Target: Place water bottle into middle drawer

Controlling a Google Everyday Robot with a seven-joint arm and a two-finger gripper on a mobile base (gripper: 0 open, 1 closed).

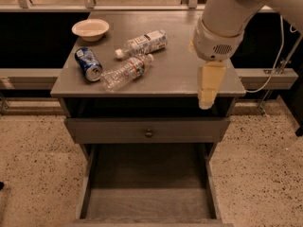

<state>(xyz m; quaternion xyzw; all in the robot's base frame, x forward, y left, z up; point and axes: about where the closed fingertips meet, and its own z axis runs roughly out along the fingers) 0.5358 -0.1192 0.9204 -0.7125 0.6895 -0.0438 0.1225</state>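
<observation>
The fingers of my gripper need to close around the middle of the water bottle [129, 70], which lies in front of the bottle with the big white label.
The water bottle [125, 72], small, clear and crinkled with a narrow red-and-blue band, lies on its side on the grey tabletop [175, 72], left of centre. The middle drawer [147, 200] is pulled out wide below, showing a bare plank floor and low side walls. My gripper [207, 92] hangs fingers-down from the white arm [222, 18] over the right front part of the tabletop. It is well to the right of the water bottle, not touching it, and holds nothing.
A bottle with a large white label [144, 42] lies behind the water bottle. A blue soda can [88, 64] lies at the left and a pale bowl [90, 29] at the back left. A closed drawer front with a round knob [148, 133] sits above the open drawer.
</observation>
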